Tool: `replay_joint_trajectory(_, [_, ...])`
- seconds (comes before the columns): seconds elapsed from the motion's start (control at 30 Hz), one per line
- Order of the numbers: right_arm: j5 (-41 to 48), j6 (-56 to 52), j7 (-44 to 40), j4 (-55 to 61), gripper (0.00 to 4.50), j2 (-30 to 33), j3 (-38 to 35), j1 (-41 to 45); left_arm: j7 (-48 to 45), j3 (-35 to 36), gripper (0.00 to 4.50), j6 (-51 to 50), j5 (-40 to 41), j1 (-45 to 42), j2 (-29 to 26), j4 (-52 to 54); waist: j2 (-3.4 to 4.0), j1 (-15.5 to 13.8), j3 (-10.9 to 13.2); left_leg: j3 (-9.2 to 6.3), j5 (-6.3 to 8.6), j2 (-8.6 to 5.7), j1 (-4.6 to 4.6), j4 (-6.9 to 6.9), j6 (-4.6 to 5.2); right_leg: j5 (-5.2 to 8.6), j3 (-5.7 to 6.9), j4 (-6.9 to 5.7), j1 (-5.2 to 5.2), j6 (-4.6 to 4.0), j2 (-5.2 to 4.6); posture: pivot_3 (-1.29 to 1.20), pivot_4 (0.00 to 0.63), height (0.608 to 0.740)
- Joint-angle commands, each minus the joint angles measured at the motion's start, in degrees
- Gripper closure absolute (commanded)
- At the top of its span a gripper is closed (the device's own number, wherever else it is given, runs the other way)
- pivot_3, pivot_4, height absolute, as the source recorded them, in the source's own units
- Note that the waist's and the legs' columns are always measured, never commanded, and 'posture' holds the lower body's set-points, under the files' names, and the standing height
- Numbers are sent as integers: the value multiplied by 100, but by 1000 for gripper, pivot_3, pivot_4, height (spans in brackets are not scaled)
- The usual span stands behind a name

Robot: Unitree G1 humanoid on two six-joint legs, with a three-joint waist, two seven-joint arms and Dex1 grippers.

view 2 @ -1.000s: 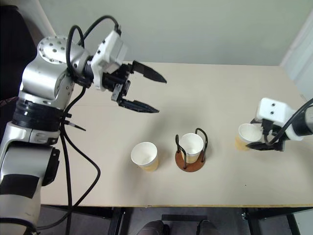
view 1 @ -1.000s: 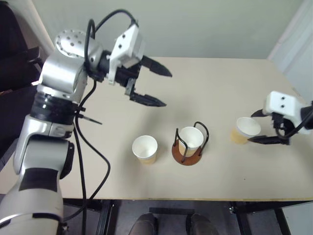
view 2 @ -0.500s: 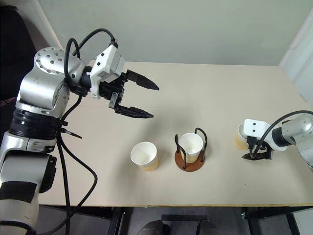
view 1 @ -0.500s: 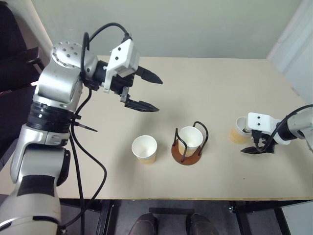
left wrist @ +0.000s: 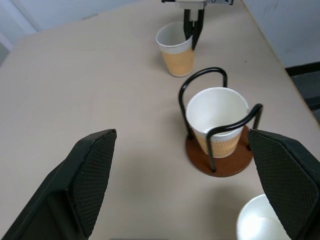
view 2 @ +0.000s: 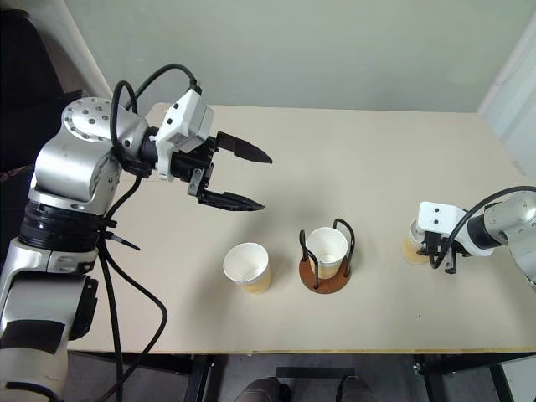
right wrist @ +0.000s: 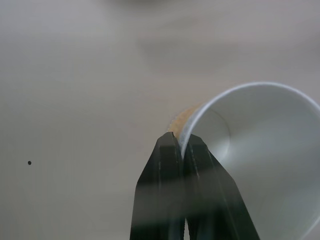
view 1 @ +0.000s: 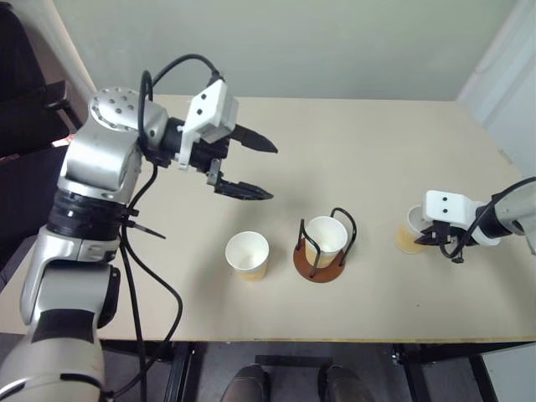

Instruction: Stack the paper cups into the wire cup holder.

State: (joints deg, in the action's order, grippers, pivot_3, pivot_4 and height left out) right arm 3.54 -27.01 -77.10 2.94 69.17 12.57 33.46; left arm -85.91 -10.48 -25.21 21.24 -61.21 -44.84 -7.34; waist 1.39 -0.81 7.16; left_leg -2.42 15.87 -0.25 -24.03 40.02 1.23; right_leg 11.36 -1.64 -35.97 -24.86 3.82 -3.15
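Note:
I need to release the paper cup in my right gripper inside the cup (view 1: 326,238) between the black loops of the wire cup holder.
Three paper cups stand upright on the tan table (view 1: 377,142). One paper cup (view 1: 248,255) is left of the wire cup holder (view 1: 318,270), one (view 1: 326,239) sits inside the holder's black loops, and one (view 1: 409,233) stands to its right. My right gripper (view 1: 425,235) is shut on the right cup, one finger inside and one outside, pinching the wall at the rim (right wrist: 200,112). My left gripper (view 1: 273,172) hovers open above the table, behind and left of the left cup, with nothing between its fingers.
The table's front edge (view 1: 276,340) runs close below the cups. Its right edge (view 1: 502,155) lies just beyond my right arm. A dark chair (view 1: 21,100) stands off the table's left side. Bare tabletop stretches behind the holder.
My right gripper has swung down and shut on the right cup's rim. My left gripper has sunk slightly and stays open. The cups have not shifted.

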Motion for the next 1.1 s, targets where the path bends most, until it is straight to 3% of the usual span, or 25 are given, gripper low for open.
replay_joint_trajectory(0.03, [490,-300,-467,654,4454,400,-633,543,-123,262,0,-207,266,297,-244,604,1,16,0,0,0,0,0,-1,0,1,0,0,-1,-2,0,0,150,740])
replay_joint_trajectory(0.23, [1026,-995,-1008,1379,4454,191,-416,2383,-108,463,0,-637,723,579,-315,1023,-1,71,1,-5,-4,7,3,-7,-8,12,4,-7,-6,-25,8,0,150,740])
replay_joint_trajectory(0.4, [1243,-1442,-1264,1663,4454,-481,115,3531,-124,383,0,-587,647,570,-351,985,-3,77,-1,-14,-8,2,10,-5,-11,8,8,-3,0,-40,8,0,150,740])
replay_joint_trajectory(1.1, [842,-1165,-996,2232,4454,-1284,1064,2963,-132,370,0,-554,563,584,-423,1014,-3,77,-1,-23,-12,4,7,-11,-15,12,12,-4,-4,-49,8,0,150,740])
